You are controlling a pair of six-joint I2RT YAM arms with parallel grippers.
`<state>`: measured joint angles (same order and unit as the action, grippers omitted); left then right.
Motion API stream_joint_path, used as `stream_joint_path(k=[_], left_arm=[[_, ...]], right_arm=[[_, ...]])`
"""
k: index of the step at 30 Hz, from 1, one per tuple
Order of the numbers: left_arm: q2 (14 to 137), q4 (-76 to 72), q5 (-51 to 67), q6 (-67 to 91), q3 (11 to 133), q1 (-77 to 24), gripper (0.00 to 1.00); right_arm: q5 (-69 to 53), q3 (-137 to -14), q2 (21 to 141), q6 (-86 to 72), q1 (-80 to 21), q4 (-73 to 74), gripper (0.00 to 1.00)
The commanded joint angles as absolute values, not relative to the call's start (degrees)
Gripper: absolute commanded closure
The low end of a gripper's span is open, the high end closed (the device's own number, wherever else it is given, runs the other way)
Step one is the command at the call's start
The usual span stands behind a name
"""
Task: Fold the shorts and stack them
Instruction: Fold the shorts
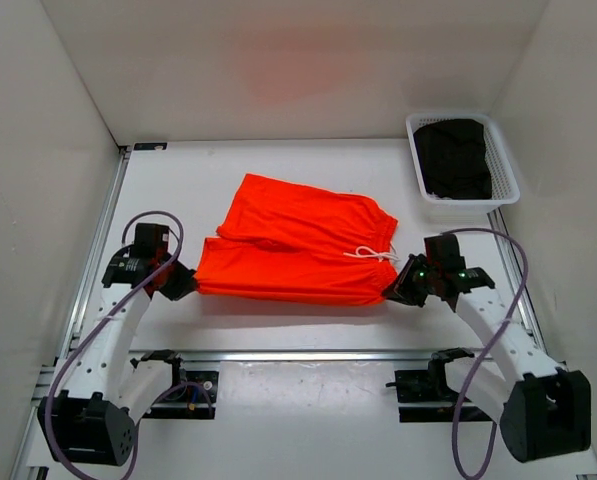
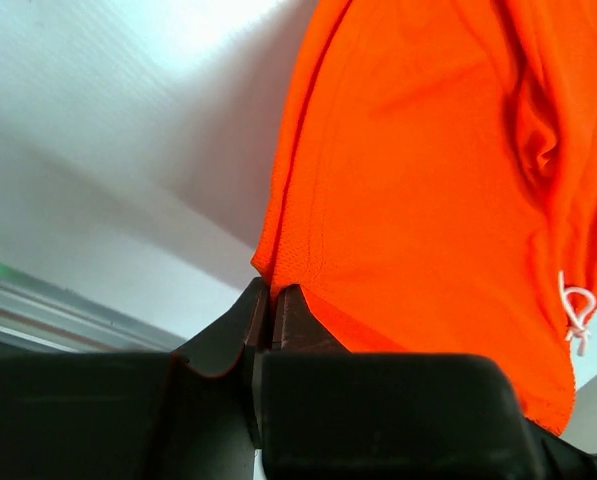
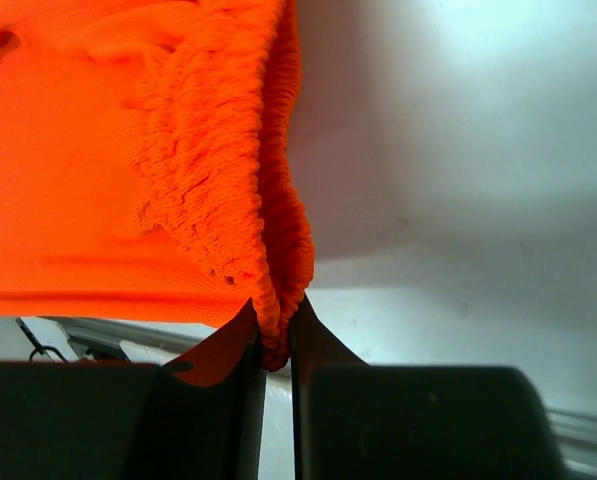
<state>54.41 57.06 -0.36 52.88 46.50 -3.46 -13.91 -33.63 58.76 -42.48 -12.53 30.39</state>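
Observation:
Next, I let go of the leg hem with my left gripper on the far hem corner of the orange-red shorts [image 1: 262, 191].
The bright orange-red shorts [image 1: 298, 250] lie across the middle of the white table, waistband to the right, white drawstring [image 1: 373, 254] near it. My left gripper [image 1: 185, 283] is shut on the near left hem corner of the shorts [image 2: 418, 200]; the jaws pinch the fabric edge. My right gripper [image 1: 398, 290] is shut on the gathered elastic waistband [image 3: 268, 250] at the near right corner. The near edge of the shorts hangs stretched between the two grippers, slightly lifted off the table.
A white basket [image 1: 503, 165] holding a black garment [image 1: 455, 158] stands at the back right. White walls close in the left, back and right sides. A metal rail [image 1: 298, 355] runs along the near edge by the arm bases.

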Motion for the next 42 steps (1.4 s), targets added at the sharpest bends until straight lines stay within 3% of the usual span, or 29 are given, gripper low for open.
stream_joint_path(k=[1, 6, 10, 27, 28, 30, 31, 32, 33, 35, 40, 42], left_arm=[[51.86, 62.40, -0.97, 52.21, 49.65, -3.52, 0.90], [52.73, 63.19, 0.09, 50.19, 59.12, -3.52, 0.90], [60.71, 61.35, 0.62, 47.91, 69.24, -3.52, 0.90], [110.62, 57.30, 3.76, 40.96, 114.93, -9.31, 0.90], [117.09, 57.30, 3.78, 40.44, 118.44, -10.01, 0.90], [124.07, 57.91, 4.39, 39.12, 131.35, -10.72, 0.57], [130.54, 60.44, 5.70, 39.11, 136.09, -10.72, 0.36], [133.13, 61.95, 6.58, 38.50, 144.50, -10.72, 0.12], [134.72, 62.57, 7.46, 37.71, 147.02, -10.72, 0.02], [133.43, 61.36, 8.09, 36.66, 144.35, -11.24, 0.00], [121.31, 56.95, 6.06, 33.49, 125.54, -11.25, 0.00], [116.65, 56.95, 6.06, 31.74, 116.26, -11.95, 0.00]], right_arm=[[-10.90, -33.31, 52.66, -41.48, -12.22, 42.00, 1.00], [-8.36, -37.87, 47.56, -42.10, -12.22, 49.73, 1.00], [-4.32, -44.81, 48.68, -43.32, -12.22, 51.94, 1.00], [3.96, -69.60, 81.02, -43.42, -8.44, 50.55, 1.00], [2.04, -71.18, 84.17, -44.20, -6.78, 49.58, 0.94], [0.62, -73.20, 87.26, -45.52, -3.98, 46.24, 0.76], [-0.25, -75.39, 89.97, -45.53, -3.35, 44.75, 0.63], [-2.70, -76.54, 90.96, -46.14, -2.64, 42.47, 0.56], [-3.25, -77.42, 91.49, -46.14, -1.94, 42.45, 0.48], [-3.77, -78.22, 91.49, -45.45, -1.93, 41.58, 0.39], [0.87, -69.98, 84.30, -42.63, -3.16, 41.57, 0.39], [1.58, -66.11, 81.40, -41.92, -3.16, 41.04, 0.48]])
